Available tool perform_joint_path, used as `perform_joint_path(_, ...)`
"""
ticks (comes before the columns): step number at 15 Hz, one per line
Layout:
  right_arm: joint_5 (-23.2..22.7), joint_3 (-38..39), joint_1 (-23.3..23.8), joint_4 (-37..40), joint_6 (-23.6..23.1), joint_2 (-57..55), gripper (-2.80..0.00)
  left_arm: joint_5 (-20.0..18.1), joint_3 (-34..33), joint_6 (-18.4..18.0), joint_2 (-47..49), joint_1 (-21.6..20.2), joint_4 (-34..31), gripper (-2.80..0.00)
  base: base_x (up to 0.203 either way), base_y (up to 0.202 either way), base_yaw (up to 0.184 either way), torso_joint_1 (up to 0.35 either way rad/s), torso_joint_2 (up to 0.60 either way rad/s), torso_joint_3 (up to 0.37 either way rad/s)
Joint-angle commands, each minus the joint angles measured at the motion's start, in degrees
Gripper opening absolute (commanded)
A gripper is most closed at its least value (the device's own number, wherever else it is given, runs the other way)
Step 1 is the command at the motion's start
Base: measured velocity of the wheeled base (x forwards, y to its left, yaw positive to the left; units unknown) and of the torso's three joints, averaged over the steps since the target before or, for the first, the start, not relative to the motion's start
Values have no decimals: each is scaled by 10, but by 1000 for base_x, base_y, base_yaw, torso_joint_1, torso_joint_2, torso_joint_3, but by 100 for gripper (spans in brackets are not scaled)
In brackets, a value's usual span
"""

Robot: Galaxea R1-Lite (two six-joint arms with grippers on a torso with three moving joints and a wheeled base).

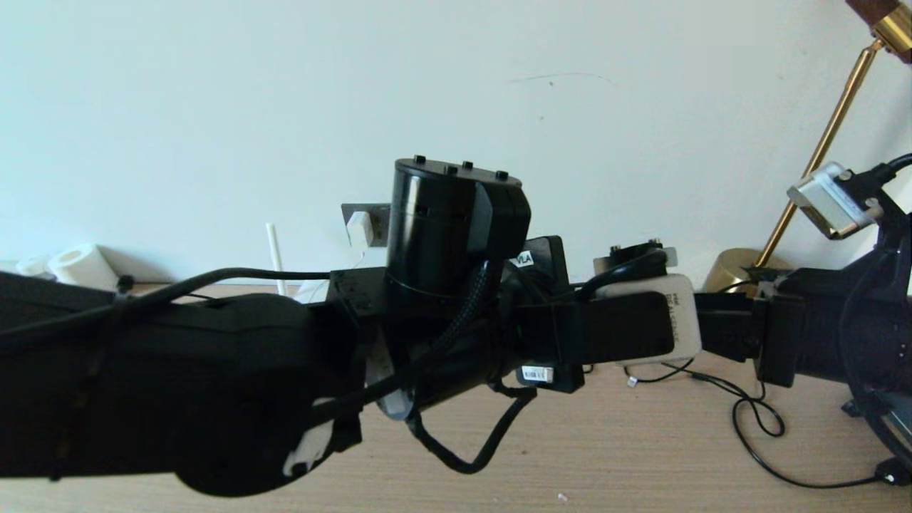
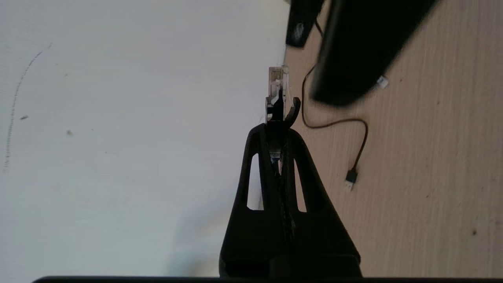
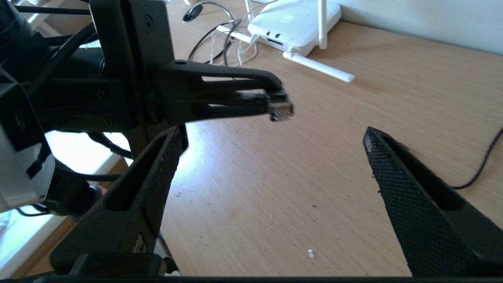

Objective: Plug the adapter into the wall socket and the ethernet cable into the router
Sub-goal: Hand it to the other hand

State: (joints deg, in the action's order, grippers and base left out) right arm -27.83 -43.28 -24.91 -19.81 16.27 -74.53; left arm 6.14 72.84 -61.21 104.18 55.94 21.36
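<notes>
Next, my left gripper will let go of the ethernet cable's plug, but only once the fingers of my right gripper (image 1: 673, 303) (image 2: 309, 59) have closed on it.
My left gripper (image 2: 279, 121) is shut on the ethernet cable's plug (image 2: 276, 84), and its clear tip sticks out past the fingertips, held above the table. In the right wrist view that plug (image 3: 281, 109) hangs just beyond my right gripper (image 3: 272, 133), which is open with nothing between its fingers. The white router (image 3: 292, 23) lies farther back on the table, one antenna (image 3: 318, 67) lying flat. The white adapter (image 1: 360, 228) sits in the dark grey wall socket (image 1: 377, 216), partly hidden behind my left arm.
A thin black cable with a USB plug (image 2: 351, 179) lies on the wooden table (image 3: 275, 204). A brass lamp (image 1: 819, 157) stands at the back right. White cords are bundled beside the router. Rolls of white tape (image 1: 78, 265) sit at the far left.
</notes>
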Motion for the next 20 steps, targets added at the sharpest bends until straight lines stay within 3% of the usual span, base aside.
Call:
perform_joint_path(1,-2,-1,0,-1,5,2,0,1,1,-2,-2,2,0,-280,0,0,0,0,0,0)
perform_joint_path(20,8,-5,0,-2,9,2,0,1,-5,12,-5,24,10,-280,0,0,0,0,0,0)
